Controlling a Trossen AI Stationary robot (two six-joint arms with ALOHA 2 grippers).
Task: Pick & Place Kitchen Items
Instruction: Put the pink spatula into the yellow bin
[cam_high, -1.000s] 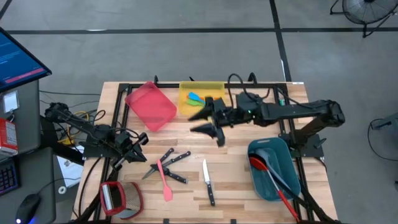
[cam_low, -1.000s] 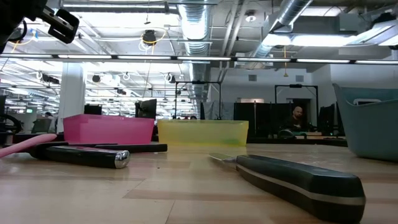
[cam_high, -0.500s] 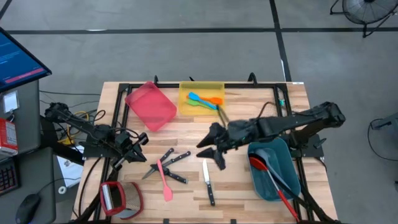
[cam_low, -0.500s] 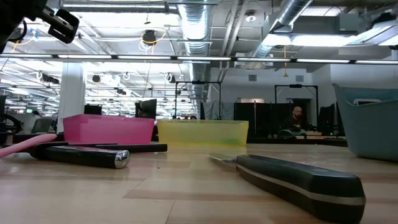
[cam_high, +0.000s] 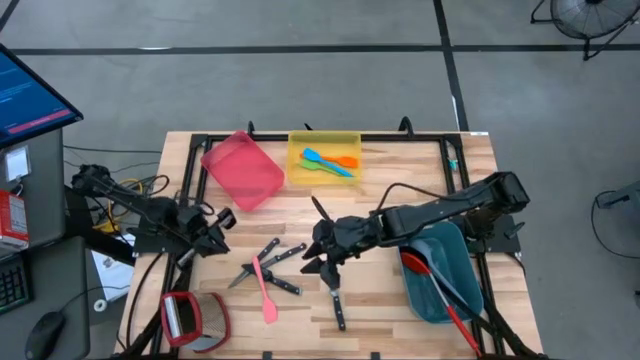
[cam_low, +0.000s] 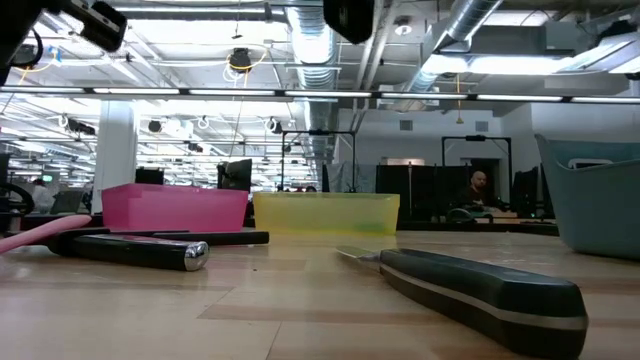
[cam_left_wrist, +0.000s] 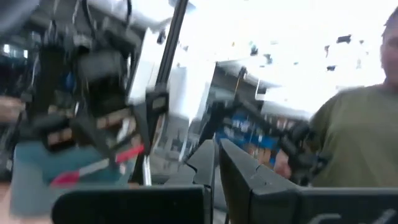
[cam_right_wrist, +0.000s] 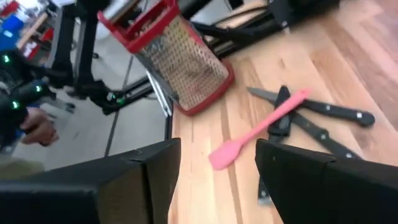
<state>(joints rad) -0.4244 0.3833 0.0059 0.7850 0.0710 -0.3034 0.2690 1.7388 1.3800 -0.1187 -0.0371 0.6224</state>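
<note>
Next, my left gripper grips the pink spatula's handle (cam_high: 264, 289) near its wide head, beside the black-handled knife heap.
My right gripper (cam_high: 322, 260) hangs open over the middle of the table, above the blade end of a lone black-handled knife (cam_high: 337, 305) that lies flat on the wood. Left of it lie a pink spatula (cam_right_wrist: 258, 130) and several black-handled knives (cam_high: 275, 262), crossed in a heap. The yellow bin (cam_high: 296, 170) holds blue, orange and green spatulas (cam_high: 328, 162). Red and grey spoons (cam_high: 440, 285) lie in the teal bin (cam_high: 455, 236). My left gripper (cam_high: 215, 225) waits shut at the table's left edge, raised off the wood.
A pink bin (cam_high: 242, 170) sits tilted at the far left beside the yellow one. A red-framed grater (cam_high: 188, 318) lies at the near left corner. Bare wood shows between the bins and the knives. A person stands beyond the table in the left wrist view.
My right gripper has come away from over the yellow bin, toward the near edge and down, rolling as it went, and now hangs over the lone knife. It stays open. My left gripper has tipped up a little in place.
</note>
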